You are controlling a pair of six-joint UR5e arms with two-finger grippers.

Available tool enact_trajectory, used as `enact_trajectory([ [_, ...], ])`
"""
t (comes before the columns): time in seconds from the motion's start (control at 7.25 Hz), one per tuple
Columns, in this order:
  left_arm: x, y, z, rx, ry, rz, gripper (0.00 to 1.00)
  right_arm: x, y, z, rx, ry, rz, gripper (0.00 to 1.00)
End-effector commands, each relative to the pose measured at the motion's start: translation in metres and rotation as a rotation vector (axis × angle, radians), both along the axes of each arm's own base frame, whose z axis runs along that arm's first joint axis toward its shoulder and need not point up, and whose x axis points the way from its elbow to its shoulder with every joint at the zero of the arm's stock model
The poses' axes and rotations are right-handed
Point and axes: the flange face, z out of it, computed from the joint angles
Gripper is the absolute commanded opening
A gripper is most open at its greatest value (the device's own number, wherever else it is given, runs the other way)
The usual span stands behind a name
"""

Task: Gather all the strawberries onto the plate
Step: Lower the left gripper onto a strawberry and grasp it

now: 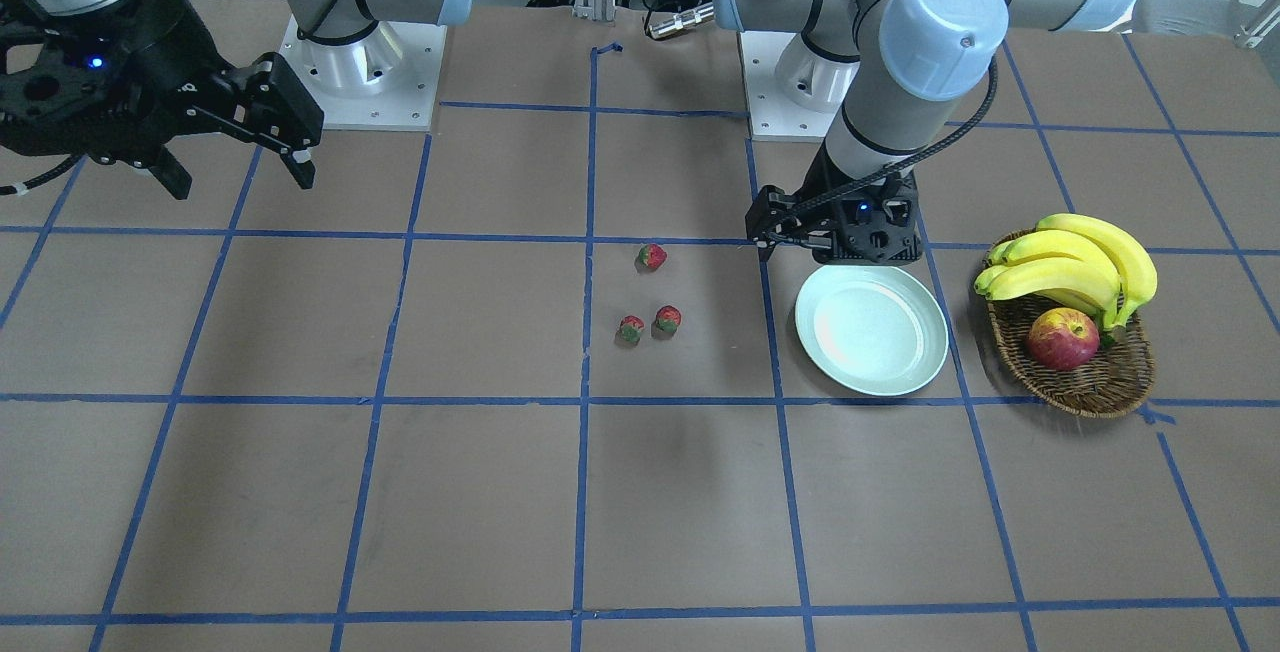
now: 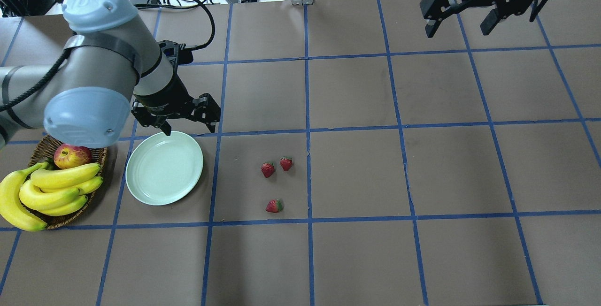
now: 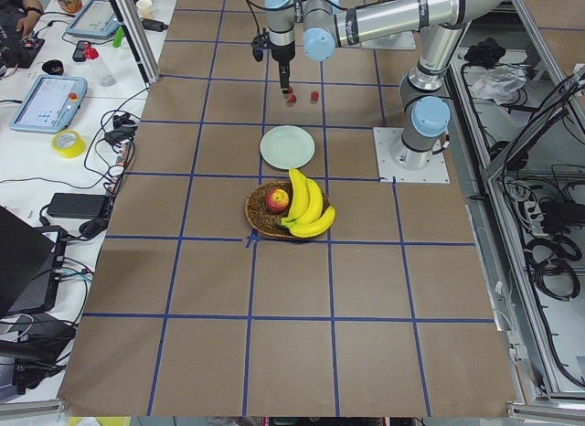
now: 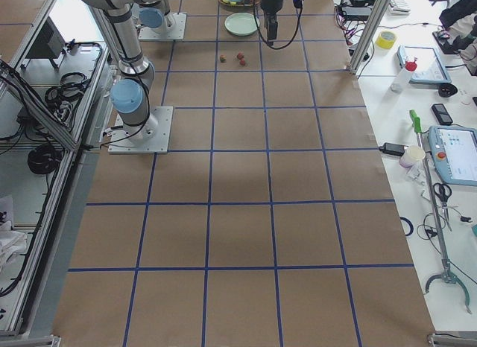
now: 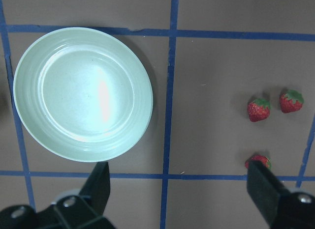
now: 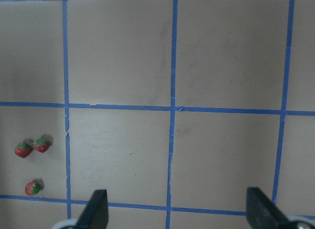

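The red body (image 1: 668, 317) (image 5: 258, 111) of the strawberry nearer the plate in the close pair, away from the arm bases, should be gripped next by my left gripper.
Three small red strawberries (image 2: 267, 170) (image 2: 286, 163) (image 2: 274, 206) lie on the brown table near its middle, and they also show in the front view (image 1: 652, 256) (image 1: 630, 329) (image 1: 668, 319). The pale mint-green plate (image 2: 164, 167) (image 1: 871, 329) sits empty to their left in the overhead view. My left gripper (image 2: 190, 125) (image 5: 179, 189) is open and empty, above the table beside the plate's berry-side edge. My right gripper (image 2: 458, 26) (image 6: 178, 212) is open and empty, high above the table's right side, far from the berries.
A brown wicker basket (image 2: 101, 165) (image 1: 1100, 382) with a bunch of bananas (image 2: 51, 188) and a red-yellow apple (image 2: 71, 156) stands just left of the plate. Blue tape lines grid the table. The arm bases (image 1: 360, 72) stand at the robot's edge.
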Motion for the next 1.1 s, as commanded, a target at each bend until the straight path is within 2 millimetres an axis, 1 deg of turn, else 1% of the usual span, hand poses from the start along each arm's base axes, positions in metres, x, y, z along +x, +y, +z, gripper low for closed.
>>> enact_trajectory([
  [0.0, -0.032, 0.007, -0.044, -0.027, 0.069, -0.02, 1.0, 0.006, -0.006, -0.017, -0.007, 0.009, 0.005, 1.0],
  [0.14, -0.036, 0.011, -0.069, -0.032, 0.084, -0.026, 1.0, 0.002, 0.0, -0.02, -0.052, 0.044, 0.001, 1.0],
  [0.28, -0.043, 0.013, -0.09, -0.046, 0.123, -0.034, 1.0, 0.006, 0.012, -0.018, -0.056, 0.044, -0.016, 1.0],
  [0.41, -0.048, 0.013, -0.106, -0.049, 0.156, -0.037, 1.0, 0.005, 0.014, -0.024, -0.042, 0.044, -0.023, 1.0],
  [0.55, -0.052, 0.011, -0.119, -0.037, 0.165, -0.042, 1.0, 0.005, 0.014, -0.024, -0.041, 0.042, -0.025, 1.0],
  [0.83, -0.073, 0.014, -0.144, -0.004, 0.172, -0.082, 0.98, 0.003, 0.014, -0.023, -0.046, 0.044, -0.026, 1.0],
  [0.97, -0.074, 0.015, -0.154, 0.017, 0.168, -0.082, 0.98, 0.003, 0.015, -0.023, -0.04, 0.062, -0.026, 1.0],
])
